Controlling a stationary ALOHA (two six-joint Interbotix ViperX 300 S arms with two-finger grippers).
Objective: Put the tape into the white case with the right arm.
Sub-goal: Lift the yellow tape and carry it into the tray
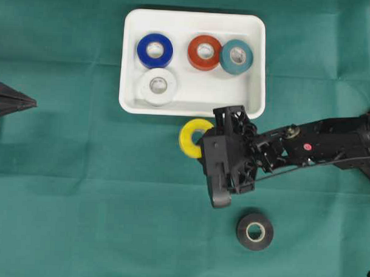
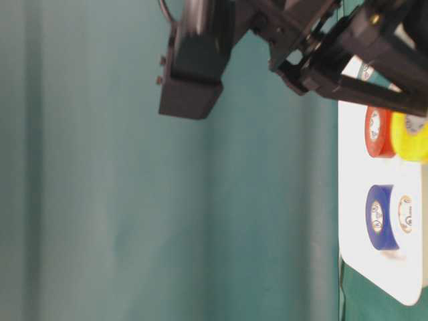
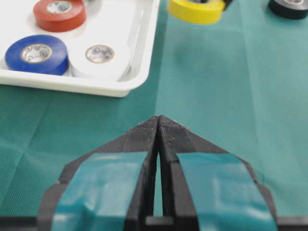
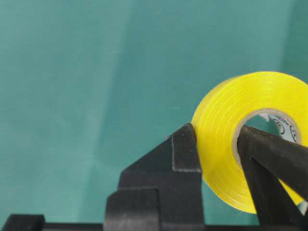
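Observation:
The robot's right gripper will release the yellow tape roll in the white case (image 1: 203, 85) beside the white roll, below the red roll.
My right gripper (image 1: 202, 141) is shut on a yellow tape roll (image 1: 190, 136). In the right wrist view one finger presses the outside of the yellow roll (image 4: 226, 144) and the other sits in its hole, so the gripper (image 4: 214, 130) pinches the roll's wall. The roll hangs over the green cloth just outside the front rim of the white case (image 1: 192, 108). Inside the case lie blue (image 1: 154, 50), red (image 1: 204, 52), teal (image 1: 236, 56) and white (image 1: 157, 86) rolls. My left gripper (image 3: 158, 120) rests shut and empty at the far left (image 1: 28, 101).
A black tape roll (image 1: 255, 231) lies on the cloth below the right arm's wrist. The case's front right part (image 1: 223, 91) holds no roll. In the left wrist view the case rim (image 3: 96, 89) lies ahead to the left.

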